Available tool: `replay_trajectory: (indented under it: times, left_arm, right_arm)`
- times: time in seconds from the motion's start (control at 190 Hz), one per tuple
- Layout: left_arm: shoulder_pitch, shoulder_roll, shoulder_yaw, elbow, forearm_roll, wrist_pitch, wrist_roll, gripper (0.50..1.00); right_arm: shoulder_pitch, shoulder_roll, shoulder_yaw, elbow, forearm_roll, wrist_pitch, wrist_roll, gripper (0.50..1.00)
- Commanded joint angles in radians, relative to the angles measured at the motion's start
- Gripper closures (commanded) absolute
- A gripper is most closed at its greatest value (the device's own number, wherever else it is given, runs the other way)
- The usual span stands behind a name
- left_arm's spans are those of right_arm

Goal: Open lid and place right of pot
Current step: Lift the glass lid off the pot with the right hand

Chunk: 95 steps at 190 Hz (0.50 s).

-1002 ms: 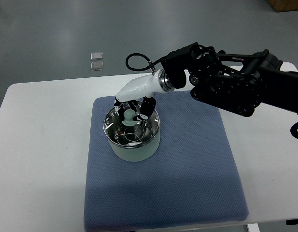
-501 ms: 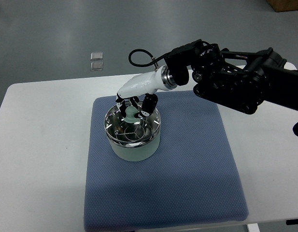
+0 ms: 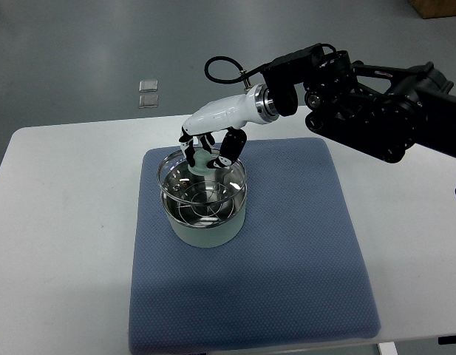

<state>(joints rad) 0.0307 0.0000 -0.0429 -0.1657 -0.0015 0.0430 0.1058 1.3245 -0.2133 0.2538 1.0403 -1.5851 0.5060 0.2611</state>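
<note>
The robot's right gripper will release the glass lid beside the pot, on the blue mat's bare far part (image 3: 297,183).
A pale green pot (image 3: 206,224) with a shiny steel inside stands on the left part of a blue mat (image 3: 287,251). Its glass lid (image 3: 202,181) with a pale green knob (image 3: 203,161) hangs just above the pot's rim, slightly tilted. My right hand (image 3: 209,151), white with black fingers, reaches in from the right and is shut on the lid's knob. The left arm does not show.
The mat lies on a white table (image 3: 58,222). To the right of the pot the mat is bare blue fabric. My right arm's black forearm (image 3: 368,111) spans the upper right. Two small clear squares (image 3: 148,94) lie on the grey floor beyond the table.
The right hand has risen with the knob in its grasp. The lid has come up off the pot's rim and the arm has moved up and a little right.
</note>
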Motion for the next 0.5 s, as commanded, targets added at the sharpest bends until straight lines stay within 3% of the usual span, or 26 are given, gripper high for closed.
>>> replay_trajectory:
  times: [0.0, 0.153, 0.496]
  left_arm:
    - [0.0, 0.0, 0.0, 0.0, 0.0, 0.0, 0.0, 0.5]
    - [0.0, 0.0, 0.0, 0.0, 0.0, 0.0, 0.0, 0.5]
    - [0.0, 0.0, 0.0, 0.0, 0.0, 0.0, 0.0, 0.5]
  right_arm:
    - [0.001, -0.024, 0.007, 0.004, 0.001, 0.005, 0.007, 1.0]
    - [0.024, -0.061, 0.007, 0.01, 0.001, 0.006, 0.017, 1.0]
    - [-0.005, -0.271, -0.01, 0.012, 0.001, -0.007, 0.072, 1.0]
